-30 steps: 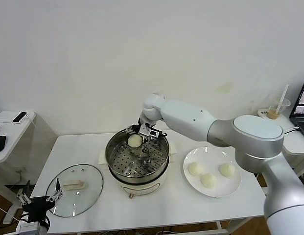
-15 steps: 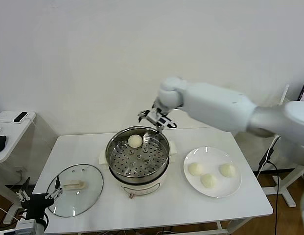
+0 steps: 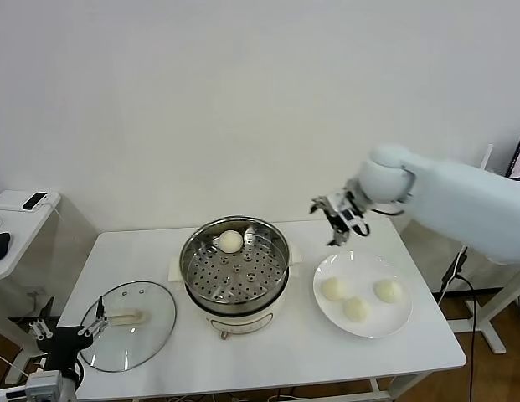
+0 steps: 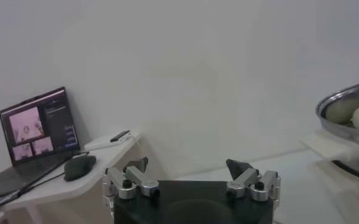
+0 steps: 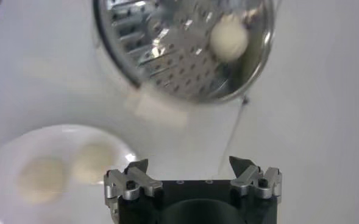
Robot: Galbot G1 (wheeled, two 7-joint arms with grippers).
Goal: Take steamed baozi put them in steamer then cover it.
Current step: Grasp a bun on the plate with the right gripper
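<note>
I should move my right gripper to the white plate next and close it on the sides of the baozi (image 3: 333,289) (image 5: 94,162) nearest the steel steamer.
The steel steamer (image 3: 234,270) stands mid-table with one baozi (image 3: 231,241) on its perforated tray at the back; the bun also shows in the right wrist view (image 5: 228,38). Three baozi (image 3: 334,289) (image 3: 356,308) (image 3: 388,291) lie on a white plate (image 3: 392,322) to the right. My right gripper (image 3: 337,219) is open and empty, in the air between the steamer and the plate, behind the plate's back edge. The glass cover (image 3: 128,324) with its cream handle lies flat at the front left. My left gripper (image 3: 69,331) is open, parked low beside the cover.
A side table (image 3: 17,219) with a phone and a mouse stands at far left. A cup with a straw (image 3: 471,192) and a laptop are at far right. The wall is close behind the table.
My right gripper left one baozi in the steamer, rose out of it and swung right to above the plate's back edge. The left arm has barely moved.
</note>
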